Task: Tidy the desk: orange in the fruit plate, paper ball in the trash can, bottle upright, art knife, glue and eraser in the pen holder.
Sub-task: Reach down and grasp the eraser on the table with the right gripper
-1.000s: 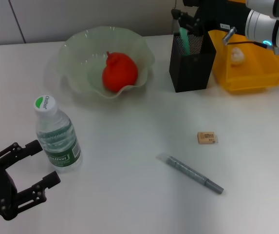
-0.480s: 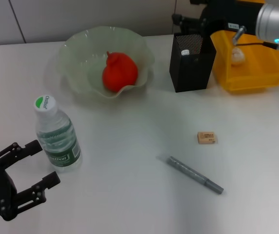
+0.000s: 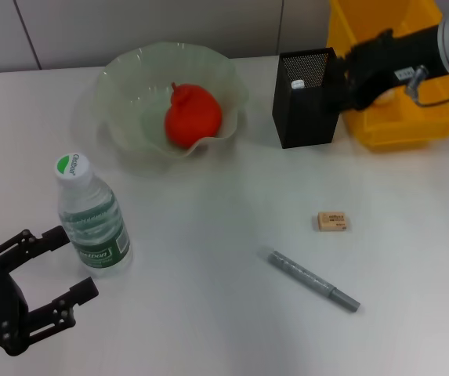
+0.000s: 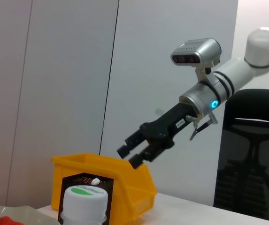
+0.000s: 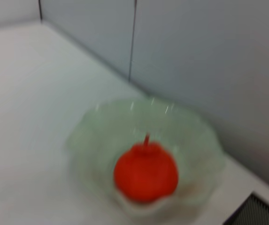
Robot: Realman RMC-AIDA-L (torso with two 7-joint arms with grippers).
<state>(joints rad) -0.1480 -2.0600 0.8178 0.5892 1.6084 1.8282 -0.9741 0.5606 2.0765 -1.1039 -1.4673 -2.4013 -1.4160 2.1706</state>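
My right gripper will next move to the eraser between the pen holder and the grey art knife and grip the eraser's sides [image 3: 334,222].
The orange [image 3: 193,116] lies in the pale green fruit plate [image 3: 122,72]. The water bottle [image 3: 91,223] stands upright at the front left. The black mesh pen holder [image 3: 306,102] holds a white-capped item [image 3: 298,83]. The eraser [image 3: 333,221] and the grey art knife [image 3: 313,280] lie on the table. My right gripper [image 3: 343,82] is open and empty, raised between the pen holder and the yellow trash can [image 3: 396,129]; it also shows in the left wrist view [image 4: 133,155]. My left gripper [image 3: 71,262] is open, just beside the bottle. The paper ball is hidden.
The right wrist view shows the orange [image 5: 146,173] in the plate [image 5: 195,140] and a corner of the pen holder [image 5: 261,211]. A wall runs behind the table. An office chair [image 4: 254,140] stands behind the right arm.
My right gripper let a green stick drop into the pen holder, then drew back from above it toward the trash can, covering the paper ball. The left arm has not moved.
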